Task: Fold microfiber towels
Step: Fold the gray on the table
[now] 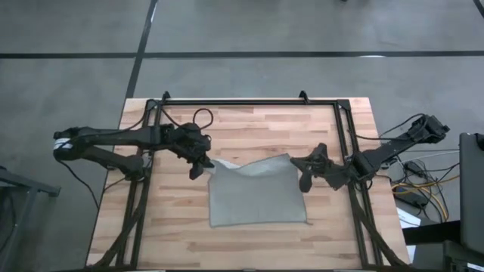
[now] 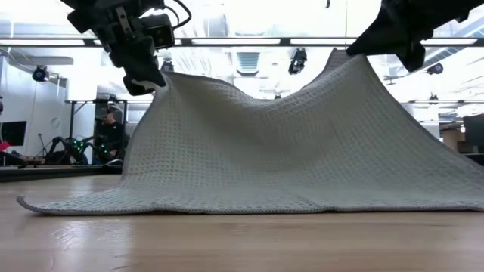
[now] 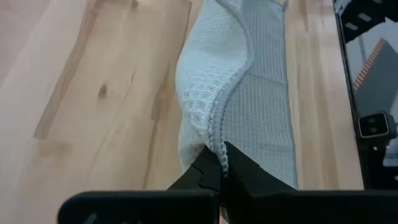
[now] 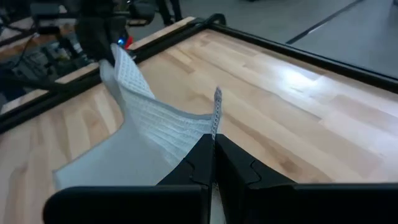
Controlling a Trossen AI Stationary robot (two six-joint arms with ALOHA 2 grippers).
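Observation:
The towel's corner will go down on the bare wood (image 1: 216, 142) just past its raised far edge, set there by my left gripper.
The light grey-blue microfiber towel (image 1: 257, 195) lies in the middle of the wooden table. Its near edge (image 2: 189, 205) rests on the wood and its far edge is raised like a tent. My left gripper (image 1: 206, 163) is shut on the far left corner, and my right gripper (image 1: 297, 162) is shut on the far right corner. In the low view the cloth slopes up from the table to both grippers and dips between them (image 2: 265, 98). My left gripper pinches the hemmed edge (image 3: 217, 144) at the towel's far left corner between its two fingers. It comes slanting down from the table's left. That corner is lifted clear and the cloth falls away from it to the table. My right gripper pinches the far right corner between its two fingers, coming in from the table's right at a slight downward slant. A tip of the hem (image 4: 217, 102) sticks up past the fingers. The corner is held above the table, and the far edge sags toward the other gripper.
Black frame rails (image 1: 249, 102) run along the table's far edge and both sides, with loose cables beside the table at the right. Bare wood (image 1: 257, 132) shows beyond the towel. In the room behind, a person (image 2: 112, 132) sits far off.

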